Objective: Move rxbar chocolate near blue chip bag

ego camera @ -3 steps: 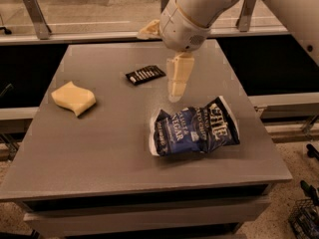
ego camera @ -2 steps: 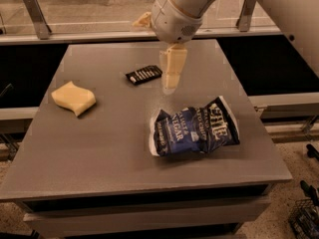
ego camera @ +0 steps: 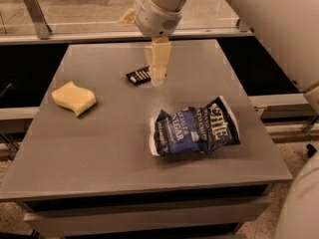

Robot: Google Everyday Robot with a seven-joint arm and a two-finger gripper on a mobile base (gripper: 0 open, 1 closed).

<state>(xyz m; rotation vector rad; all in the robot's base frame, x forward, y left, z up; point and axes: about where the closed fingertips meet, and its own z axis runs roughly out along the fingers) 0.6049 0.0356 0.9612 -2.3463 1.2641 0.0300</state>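
The bar should move near the blue chip bag, so my gripper should close on the middle of the rxbar chocolate [ego camera: 146, 74].
The rxbar chocolate [ego camera: 138, 75], a small flat black wrapper with white lettering, lies on the grey table [ego camera: 109, 153] toward its far middle. My gripper [ego camera: 158, 77] hangs from the white arm across the view of the bar's right end, with its tip well above the table. The blue chip bag [ego camera: 195, 127], crinkled dark blue foil with white lettering, lies on the table to the right of centre, well in front of the bar and gripper.
A pale yellow wavy sponge [ego camera: 74, 97] lies at the table's left. A metal rail [ego camera: 35, 15] runs behind the table. The white arm fills the upper right of the view.
The gripper has moved left and back, from above the chip bag's far side to the right end of the black bar. The bar, bag and sponge have not moved.
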